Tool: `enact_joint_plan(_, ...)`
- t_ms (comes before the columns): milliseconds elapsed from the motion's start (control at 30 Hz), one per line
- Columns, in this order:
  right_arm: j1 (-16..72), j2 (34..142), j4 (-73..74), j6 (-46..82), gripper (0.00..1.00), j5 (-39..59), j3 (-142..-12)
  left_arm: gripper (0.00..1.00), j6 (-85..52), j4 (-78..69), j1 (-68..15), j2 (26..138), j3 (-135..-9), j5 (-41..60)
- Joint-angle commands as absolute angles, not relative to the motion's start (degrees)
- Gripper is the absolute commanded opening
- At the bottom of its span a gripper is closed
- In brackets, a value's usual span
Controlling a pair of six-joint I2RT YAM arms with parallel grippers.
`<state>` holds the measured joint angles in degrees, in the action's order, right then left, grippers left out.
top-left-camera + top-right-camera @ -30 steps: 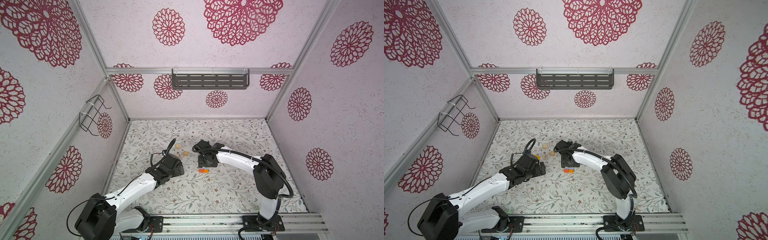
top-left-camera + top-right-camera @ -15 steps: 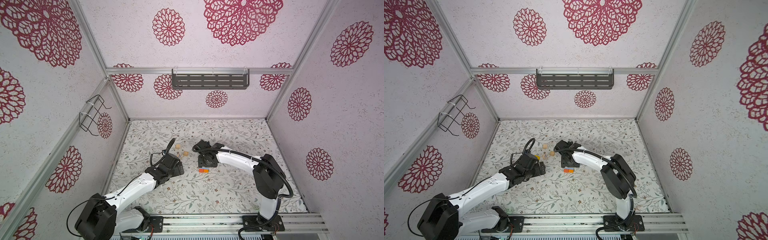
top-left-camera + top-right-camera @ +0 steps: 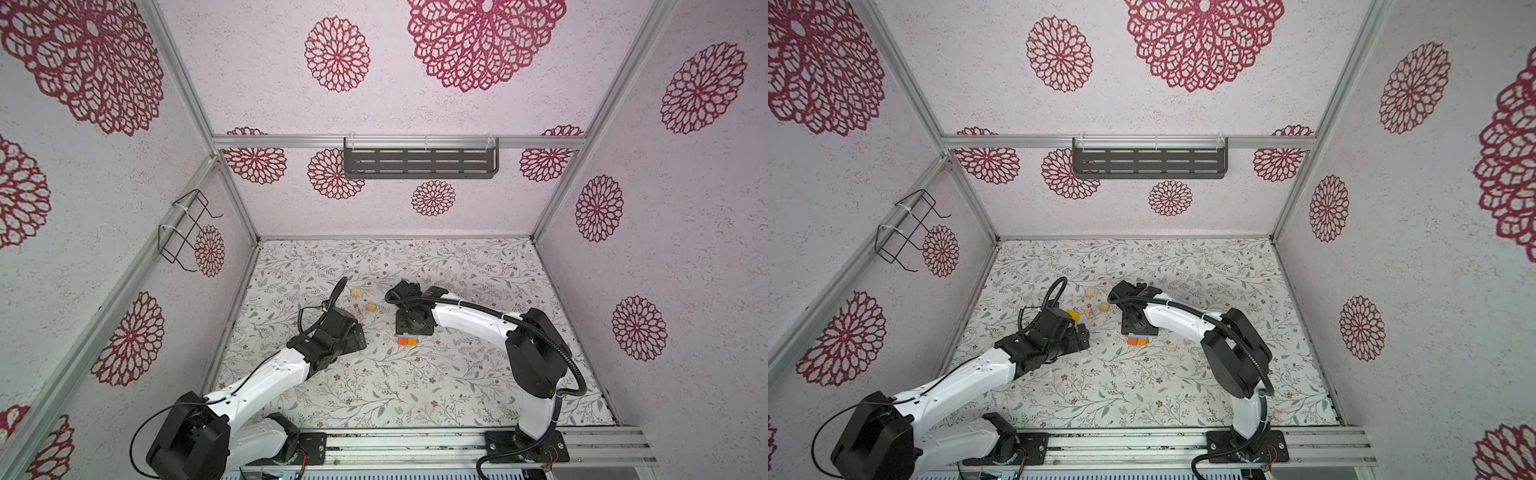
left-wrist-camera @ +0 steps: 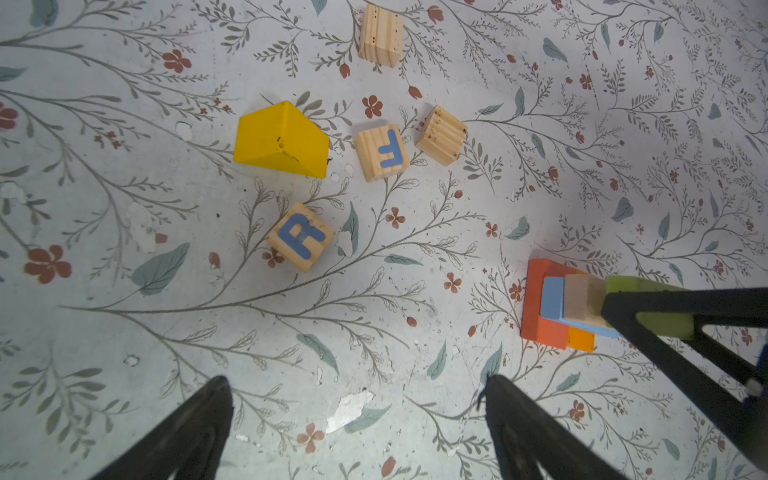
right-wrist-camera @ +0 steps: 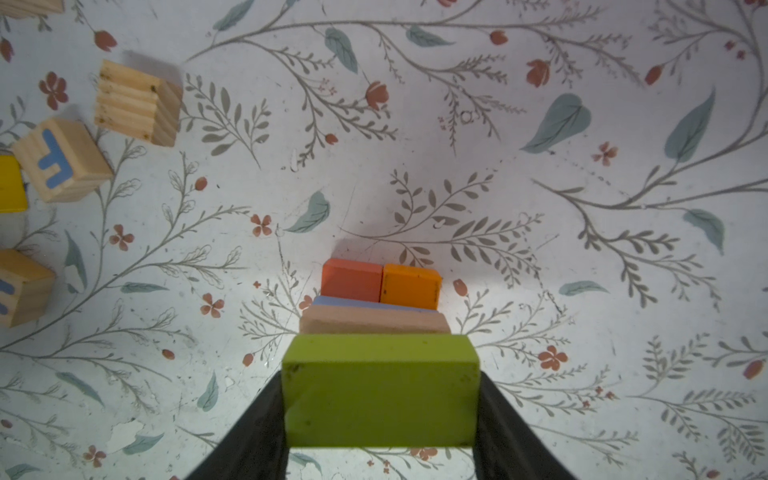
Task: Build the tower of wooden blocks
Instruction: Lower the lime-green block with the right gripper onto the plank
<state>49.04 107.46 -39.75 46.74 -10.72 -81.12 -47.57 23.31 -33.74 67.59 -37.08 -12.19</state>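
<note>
Next, my right gripper sets the lime-green brick down and lets go of it so that it lies flat on top of the tower's tan layer (image 3: 408, 329) (image 5: 377, 368).
The tower (image 5: 374, 322) has a red-orange block (image 5: 351, 279) and an orange block (image 5: 410, 286) as base, then a blue layer (image 5: 353, 302) and a tan layer. My right gripper (image 5: 379, 395) is shut on a lime-green brick (image 5: 380, 386) directly over the tan layer; I cannot tell if they touch. In a top view the tower's base (image 3: 407, 340) shows under the right gripper (image 3: 413, 322). My left gripper (image 4: 357, 386) is open and empty above bare floor, left of the tower (image 4: 544, 307). Loose beyond it lie a yellow roof piece (image 4: 282, 141), an "R" cube (image 4: 300, 236) and an "F" cube (image 4: 382, 153).
Two plain wood cubes (image 4: 380, 35) (image 4: 441, 135) lie by the lettered ones. A grey shelf (image 3: 419, 163) hangs on the back wall and a wire rack (image 3: 185, 230) on the left wall. A metal rail (image 3: 415, 442) runs along the front edge.
</note>
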Motion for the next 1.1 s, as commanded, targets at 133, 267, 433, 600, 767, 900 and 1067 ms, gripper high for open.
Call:
enact_joint_plan(133, 49.88, 107.71, -41.08, 49.02, 0.58, -12.24, -83.50, 0.97, -47.13, 22.70, -32.89, 65.61, -35.68, -11.71)
enact_joint_plan(267, 50.01, 108.02, -41.31, 49.22, 0.58, -12.35, -83.72, 0.97, -47.11, 22.78, -32.78, 65.24, -35.38, -11.61)
enact_joint_plan(433, 50.01, 108.39, -41.54, 49.33, 0.59, -12.74, -83.92, 0.97, -47.11, 22.77, -32.61, 64.77, -34.99, -11.53)
enact_joint_plan(600, 49.92, 108.97, -41.92, 49.39, 0.59, -13.26, -84.32, 0.97, -47.02, 22.76, -32.37, 64.59, -34.98, -11.38)
enact_joint_plan(767, 49.83, 109.15, -41.97, 49.43, 0.60, -13.97, -84.23, 0.97, -46.85, 22.69, -32.09, 64.65, -34.83, -11.33)
enact_joint_plan(900, 49.81, 109.23, -41.66, 49.63, 0.60, -14.24, -84.05, 0.97, -46.85, 22.46, -32.04, 64.61, -34.65, -11.03)
enact_joint_plan(1067, 49.83, 109.39, -41.05, 49.48, 0.60, -13.87, -84.11, 0.97, -46.77, 22.37, -31.83, 64.80, -34.62, -10.94)
